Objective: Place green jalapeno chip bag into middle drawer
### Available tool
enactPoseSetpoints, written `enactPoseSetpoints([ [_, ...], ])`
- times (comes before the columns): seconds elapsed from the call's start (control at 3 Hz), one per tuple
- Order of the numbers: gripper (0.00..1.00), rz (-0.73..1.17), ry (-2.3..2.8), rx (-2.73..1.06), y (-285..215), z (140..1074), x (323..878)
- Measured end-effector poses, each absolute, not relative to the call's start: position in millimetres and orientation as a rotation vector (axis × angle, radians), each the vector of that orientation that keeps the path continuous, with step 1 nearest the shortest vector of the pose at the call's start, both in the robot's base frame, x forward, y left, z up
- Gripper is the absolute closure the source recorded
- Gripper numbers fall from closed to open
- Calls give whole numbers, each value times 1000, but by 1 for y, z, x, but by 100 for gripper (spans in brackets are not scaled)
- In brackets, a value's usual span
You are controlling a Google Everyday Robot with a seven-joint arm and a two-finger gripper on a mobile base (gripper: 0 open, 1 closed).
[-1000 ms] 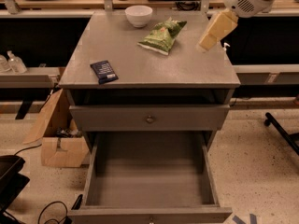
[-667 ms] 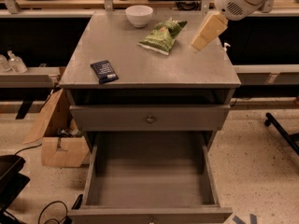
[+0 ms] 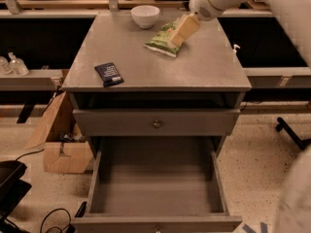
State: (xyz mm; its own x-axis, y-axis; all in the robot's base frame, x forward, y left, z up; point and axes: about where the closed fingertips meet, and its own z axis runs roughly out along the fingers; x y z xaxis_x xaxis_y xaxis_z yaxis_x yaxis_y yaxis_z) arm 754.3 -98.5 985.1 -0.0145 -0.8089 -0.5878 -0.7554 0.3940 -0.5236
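Note:
Next, my gripper will go to the green jalapeno chip bag's middle (image 3: 167, 39) and close there, so the bag bunches up between its fingers.
The green jalapeno chip bag (image 3: 159, 41) lies flat on the grey cabinet top, right of centre and toward the back. My gripper (image 3: 176, 39), cream-coloured on a white arm coming in from the upper right, points down and left, and its tip overlaps the bag's right side. Whether it touches the bag cannot be told. The middle drawer (image 3: 155, 188) is pulled wide open low in the cabinet, in front of and below the top, and its plain grey floor is bare.
A dark navy packet (image 3: 109, 74) lies at the top's front left. A white bowl (image 3: 145, 16) stands at the back. A shut drawer front with a round knob (image 3: 156, 124) sits above the open drawer. A cardboard box (image 3: 60, 144) is on the floor at left.
My gripper has moved left and down across the cabinet top, from beside the bag's right to over the bag's right side. The bag, packet and drawer have not moved.

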Motion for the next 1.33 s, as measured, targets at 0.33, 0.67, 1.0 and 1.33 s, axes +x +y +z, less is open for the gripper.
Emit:
enactPoseSetpoints([
  [0.33,0,-18,1744,-1371,-61,960,803],
  [0.67,0,-3,1785,-1370,-38,925,841],
  [1.0,0,25,1851,-1364,-24,891,871],
  [1.33,2,18,1941,-1338,-23,858,896],
])
